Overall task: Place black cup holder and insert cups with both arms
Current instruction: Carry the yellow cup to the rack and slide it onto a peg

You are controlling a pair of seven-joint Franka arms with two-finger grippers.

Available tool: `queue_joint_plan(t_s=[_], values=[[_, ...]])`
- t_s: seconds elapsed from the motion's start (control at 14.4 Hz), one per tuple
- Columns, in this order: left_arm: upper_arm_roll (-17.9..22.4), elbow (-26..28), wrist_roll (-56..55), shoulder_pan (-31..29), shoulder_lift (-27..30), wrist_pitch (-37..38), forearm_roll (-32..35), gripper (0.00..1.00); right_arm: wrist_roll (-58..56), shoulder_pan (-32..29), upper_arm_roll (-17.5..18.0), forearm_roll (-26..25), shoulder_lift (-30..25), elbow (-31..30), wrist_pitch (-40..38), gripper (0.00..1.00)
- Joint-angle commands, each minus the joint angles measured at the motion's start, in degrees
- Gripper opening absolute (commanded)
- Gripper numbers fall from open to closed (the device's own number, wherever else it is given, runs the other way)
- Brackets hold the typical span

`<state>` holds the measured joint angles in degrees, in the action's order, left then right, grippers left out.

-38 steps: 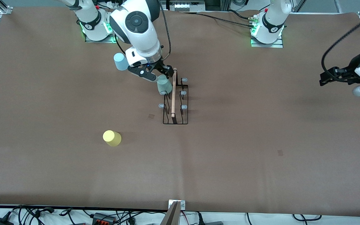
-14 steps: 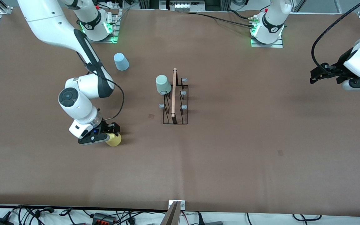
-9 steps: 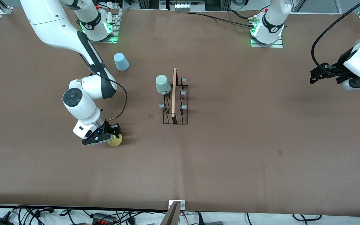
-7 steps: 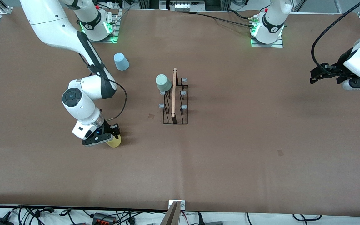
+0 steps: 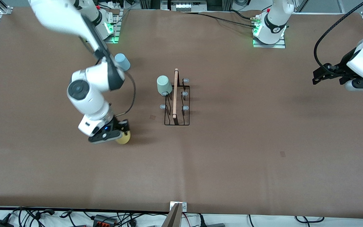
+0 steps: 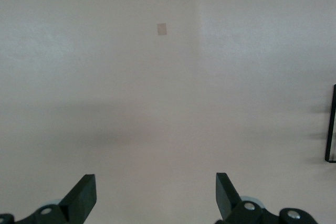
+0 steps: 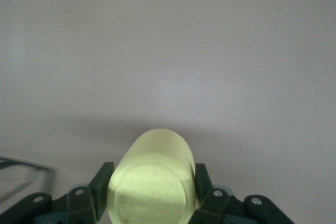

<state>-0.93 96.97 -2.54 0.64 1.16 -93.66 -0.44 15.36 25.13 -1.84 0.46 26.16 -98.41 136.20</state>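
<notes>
I need to use my right gripper to set the yellow cup down on the cup holder's empty peg (image 5: 164, 109) next to the pale grey-green cup, on the same side of the rod.
The black cup holder (image 5: 177, 107) stands mid-table, its wooden rod handle (image 5: 175, 93) running along its length. A pale grey-green cup (image 5: 164, 85) sits upside down on one of its prongs. My right gripper (image 5: 122, 134) is shut on the yellow cup (image 5: 123, 138), lifted over the table toward the right arm's end; in the right wrist view the yellow cup (image 7: 153, 182) fills the space between both fingers. The light blue cup (image 5: 123, 61) stands upside down near the right arm's base, partly hidden by the arm. My left gripper (image 5: 319, 75) waits open over the left arm's end, its fingertips (image 6: 84, 199) wide apart.
A small square mark (image 5: 152, 117) lies on the brown table cover beside the holder, another (image 5: 282, 154) toward the left arm's end. Cables and a metal bracket (image 5: 177, 208) run along the table edge nearest the front camera.
My right gripper closed on the yellow cup, then lifted it and carried it a little toward the cup holder. The left arm has moved a little further in over the table.
</notes>
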Motion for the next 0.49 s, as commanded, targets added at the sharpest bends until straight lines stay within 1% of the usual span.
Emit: queue_joint_plan(t_s=[0.0,0.14,0.28,0.35,0.42], values=[[-0.03,-1.08,0.7,-0.11,-0.02,1.2,-1.14,1.0,14.12,5.01,-0.1,0.07,-3.65,1.37,-5.94,0.15],[-0.03,-1.08,0.61,-0.11,-0.02,1.2,-1.14,1.0,21.0,5.9,2.09,-0.19,-5.58,1.55,-8.05,0.15],[-0.03,-1.08,0.7,-0.11,-0.02,1.12,-1.14,1.0,26.53,6.25,4.55,-0.28,-6.12,1.55,-8.24,0.15],[-0.03,-1.08,0.79,-0.11,-0.02,1.2,-1.14,1.0,30.39,6.77,5.96,-1.59,-5.51,1.55,-7.45,0.14],[-0.03,-1.08,0.79,-0.11,-0.02,1.2,-1.14,1.0,32.6,7.82,6.49,-5.6,-4.46,1.46,-5.88,0.14]])
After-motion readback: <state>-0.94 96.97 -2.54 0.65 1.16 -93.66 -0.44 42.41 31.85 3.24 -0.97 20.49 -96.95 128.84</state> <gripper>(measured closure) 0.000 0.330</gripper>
